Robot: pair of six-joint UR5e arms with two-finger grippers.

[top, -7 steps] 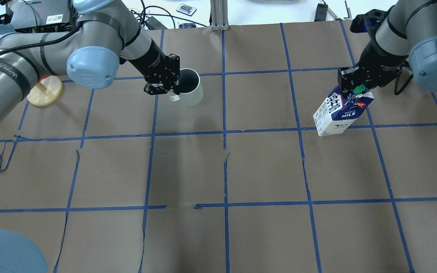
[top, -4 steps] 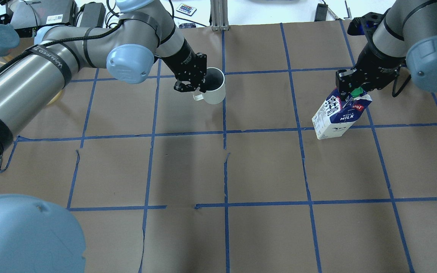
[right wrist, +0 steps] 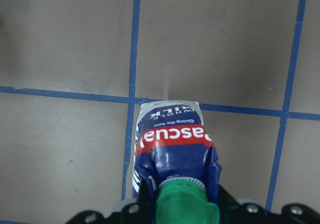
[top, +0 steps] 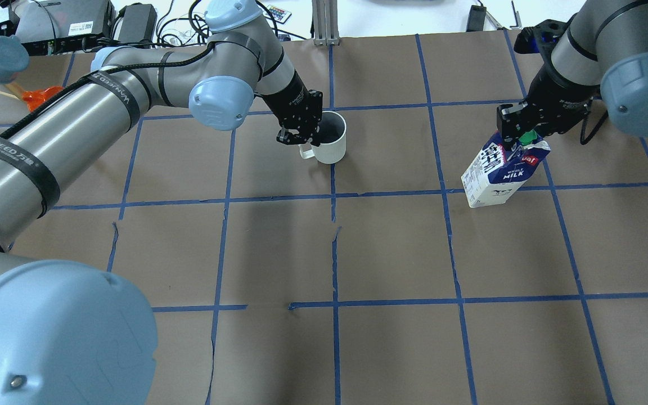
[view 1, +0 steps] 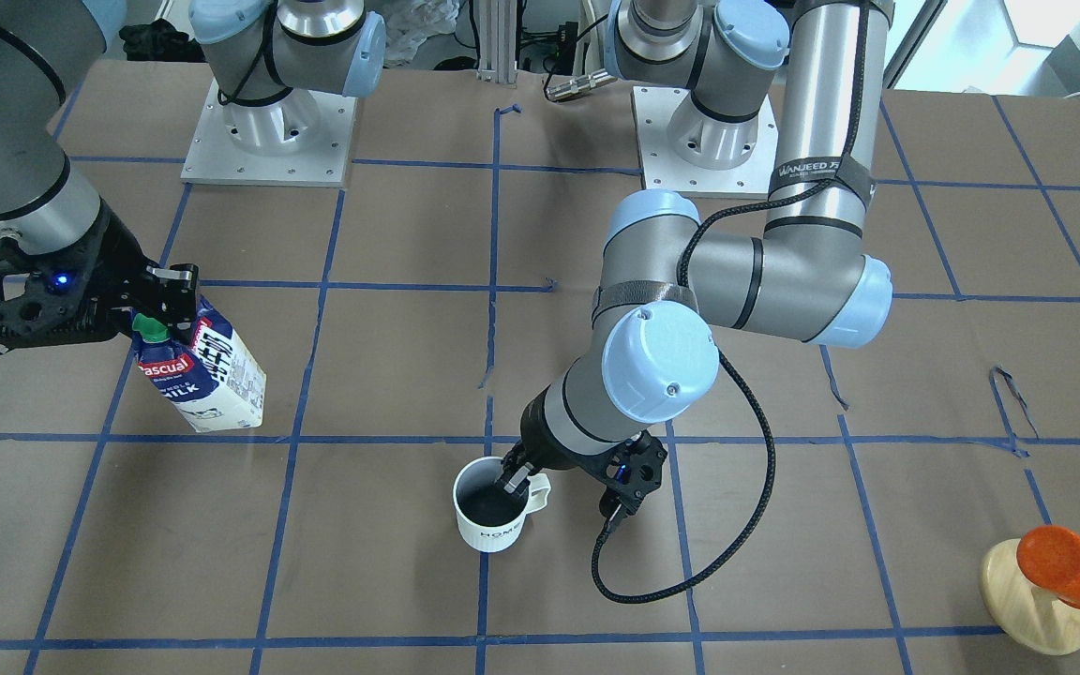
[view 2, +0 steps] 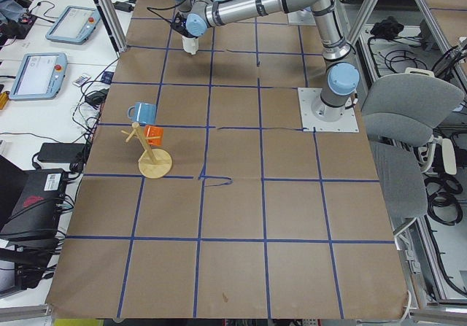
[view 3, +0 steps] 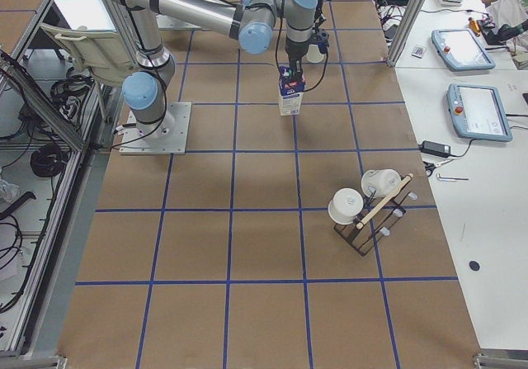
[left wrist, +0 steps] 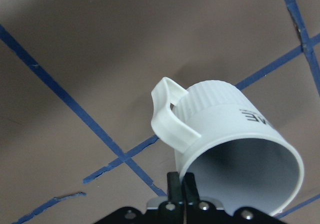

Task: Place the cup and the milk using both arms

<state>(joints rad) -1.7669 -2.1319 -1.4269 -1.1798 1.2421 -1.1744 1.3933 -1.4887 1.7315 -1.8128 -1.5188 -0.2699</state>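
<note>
The robot's right gripper will set the milk down on the table [view 1: 413, 553] [right wrist: 36, 15] beside the white cup, opposite the cup's handle.
The white cup [top: 332, 145] sits near the table's centre line, far side. My left gripper [top: 308, 136] is shut on its rim next to the handle, one finger inside. The left wrist view shows the cup [left wrist: 235, 134] with its handle at the left, gripped at the rim. The front view shows the cup [view 1: 488, 523] and the left gripper [view 1: 514, 483]. The milk [top: 501, 174] hangs tilted in my right gripper [top: 518, 135], which is shut on its gabled top by the green cap. The right wrist view shows the milk [right wrist: 172, 144]. I cannot tell whether either object touches the table.
A wooden mug tree [view 1: 1042, 600] with an orange cup and a blue cup stands at the far left of the table [top: 391, 253]. A second rack with white cups [view 3: 367, 208] stands on the right end. The arm bases [view 1: 268, 131] are on the robot's side.
My left gripper has carried the cup to the right, up to the centre line. The right gripper and the milk have hardly moved, only a little to the left.
</note>
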